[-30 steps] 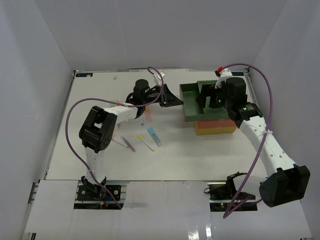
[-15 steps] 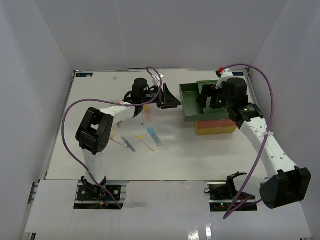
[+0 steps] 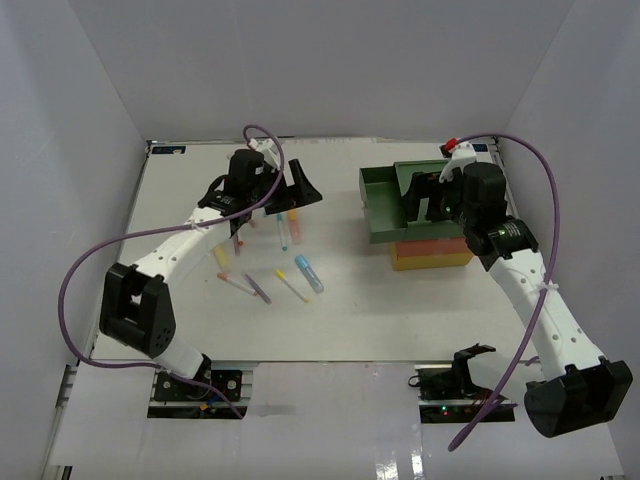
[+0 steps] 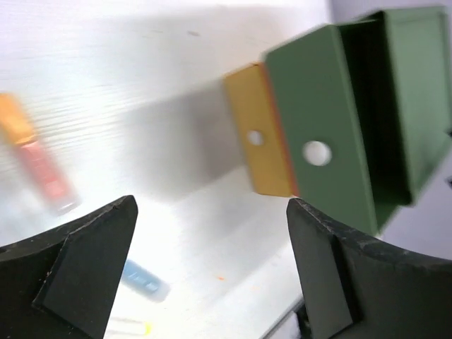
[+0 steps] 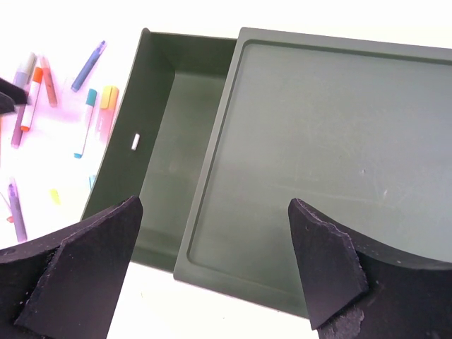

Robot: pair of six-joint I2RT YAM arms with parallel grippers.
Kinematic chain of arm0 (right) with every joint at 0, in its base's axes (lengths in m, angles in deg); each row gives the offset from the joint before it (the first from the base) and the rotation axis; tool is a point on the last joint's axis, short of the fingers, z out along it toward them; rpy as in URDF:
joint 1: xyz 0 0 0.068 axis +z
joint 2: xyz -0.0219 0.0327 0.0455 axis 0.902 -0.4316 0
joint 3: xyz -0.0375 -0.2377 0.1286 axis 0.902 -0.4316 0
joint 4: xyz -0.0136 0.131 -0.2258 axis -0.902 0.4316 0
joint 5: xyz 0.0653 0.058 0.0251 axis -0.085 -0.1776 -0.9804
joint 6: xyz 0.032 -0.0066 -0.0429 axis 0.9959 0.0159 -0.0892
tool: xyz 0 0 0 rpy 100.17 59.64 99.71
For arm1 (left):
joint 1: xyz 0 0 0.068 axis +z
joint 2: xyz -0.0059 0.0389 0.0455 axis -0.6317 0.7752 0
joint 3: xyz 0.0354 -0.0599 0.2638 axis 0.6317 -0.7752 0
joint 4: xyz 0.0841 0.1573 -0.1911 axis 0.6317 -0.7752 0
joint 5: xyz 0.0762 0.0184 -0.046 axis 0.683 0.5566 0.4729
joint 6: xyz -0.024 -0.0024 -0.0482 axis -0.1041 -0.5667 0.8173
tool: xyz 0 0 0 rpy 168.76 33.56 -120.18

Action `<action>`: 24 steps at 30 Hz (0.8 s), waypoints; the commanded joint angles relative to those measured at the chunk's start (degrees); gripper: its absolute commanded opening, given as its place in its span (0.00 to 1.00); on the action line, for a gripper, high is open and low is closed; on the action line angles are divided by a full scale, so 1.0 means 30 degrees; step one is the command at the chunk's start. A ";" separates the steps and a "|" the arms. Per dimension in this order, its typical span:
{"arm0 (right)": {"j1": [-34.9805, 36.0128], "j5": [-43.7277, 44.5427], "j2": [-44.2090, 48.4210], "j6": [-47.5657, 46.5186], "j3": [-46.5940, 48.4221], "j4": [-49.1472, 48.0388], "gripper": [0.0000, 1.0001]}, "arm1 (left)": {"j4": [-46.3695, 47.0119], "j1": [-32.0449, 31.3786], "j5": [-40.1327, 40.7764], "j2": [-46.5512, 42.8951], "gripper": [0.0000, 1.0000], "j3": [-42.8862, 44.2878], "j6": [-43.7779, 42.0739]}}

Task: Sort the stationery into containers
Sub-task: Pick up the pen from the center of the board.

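Note:
The robot's left gripper needs to next move to the end with the cap (image 3: 251,281) of the purple pen beside the yellow stick and close there.
The containers are one stacked box: a green top drawer (image 3: 384,205) pulled out to the left, over an orange and a yellow drawer (image 3: 430,253). The stationery (image 3: 283,232) lies scattered on the white table, with a blue marker (image 3: 309,273), a yellow stick (image 3: 292,287) and a purple pen (image 3: 259,288). My left gripper (image 3: 300,191) hangs open and empty above the pens, left of the drawer. In the left wrist view the green drawer front (image 4: 325,134) shows ahead. My right gripper (image 5: 212,272) is open above the box's green lid (image 5: 318,162). The open drawer (image 5: 169,148) shows nothing inside.
White walls close the table on three sides. A purple cable (image 3: 80,270) loops from the left arm and another purple cable (image 3: 545,200) arcs over the right arm. The pens (image 5: 85,120) lie left of the box.
My left gripper opened wide and swung back left, away from the green drawer's front, to above the pens. The right gripper barely moved.

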 commanded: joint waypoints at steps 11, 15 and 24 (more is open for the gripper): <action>-0.0055 -0.0245 0.1913 -0.0124 -0.1069 -0.0332 0.90 | -0.8320 0.0935 1.0588 -0.3952 0.87 -0.4479 0.1681; -0.0055 -0.0391 0.2381 -0.0124 -0.1627 -0.0683 0.90 | -0.8320 0.0964 1.1467 -0.3542 0.77 -0.5420 0.3379; -0.0055 -0.0450 0.2792 -0.0152 -0.2154 -0.0947 0.90 | -0.8233 0.0964 1.2171 -0.2313 0.63 -0.6301 0.4819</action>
